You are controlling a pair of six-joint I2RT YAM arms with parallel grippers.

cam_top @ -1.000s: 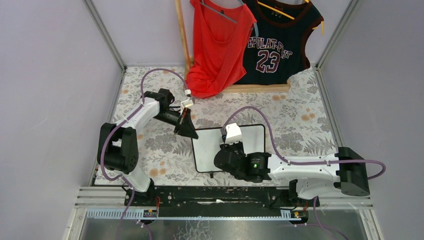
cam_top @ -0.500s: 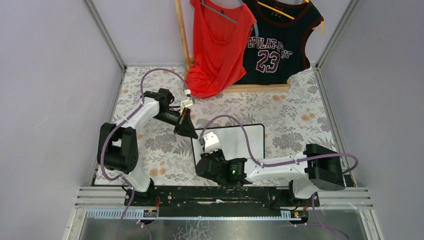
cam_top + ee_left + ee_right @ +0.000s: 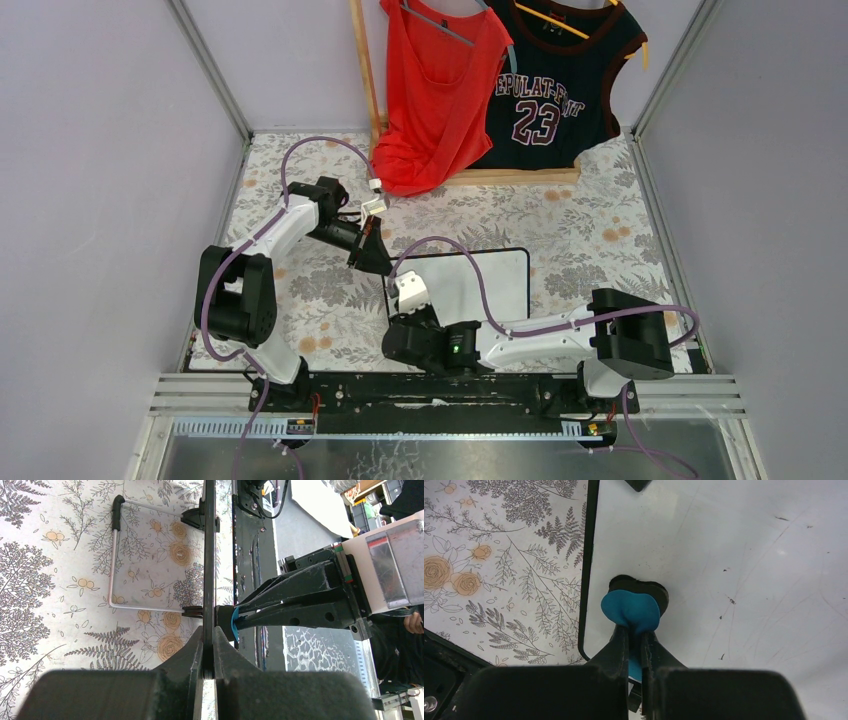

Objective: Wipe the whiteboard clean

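Next, I release the blue eraser, now pressed on the whiteboard, from my right gripper on the tablecloth [image 3: 552, 257] next to the whiteboard's far corner opposite my left gripper.
The whiteboard [image 3: 480, 285] stands at a slant on the floral tablecloth, white with a thin black frame. My left gripper [image 3: 378, 262] is shut on its far left corner; in the left wrist view the board [image 3: 209, 555] runs edge-on between the closed jaws [image 3: 209, 647]. My right gripper [image 3: 634, 635] is shut on a blue eraser [image 3: 631, 610], its dark pad pressed on the board [image 3: 734, 555] close to the left frame, near the front left corner. Only faint scratches and specks show on the white. From above, the right wrist [image 3: 410, 300] hides the eraser.
A red top [image 3: 435, 90] and a black "23" jersey [image 3: 555, 80] hang on a wooden rack at the back. A black rail [image 3: 430, 392] runs along the table's front edge. A thin wire bracket [image 3: 114, 565] extends from the board's black feet.
My right arm has swept the eraser leftward across the board, from its middle to its left edge. The left gripper has kept its hold on the corner.
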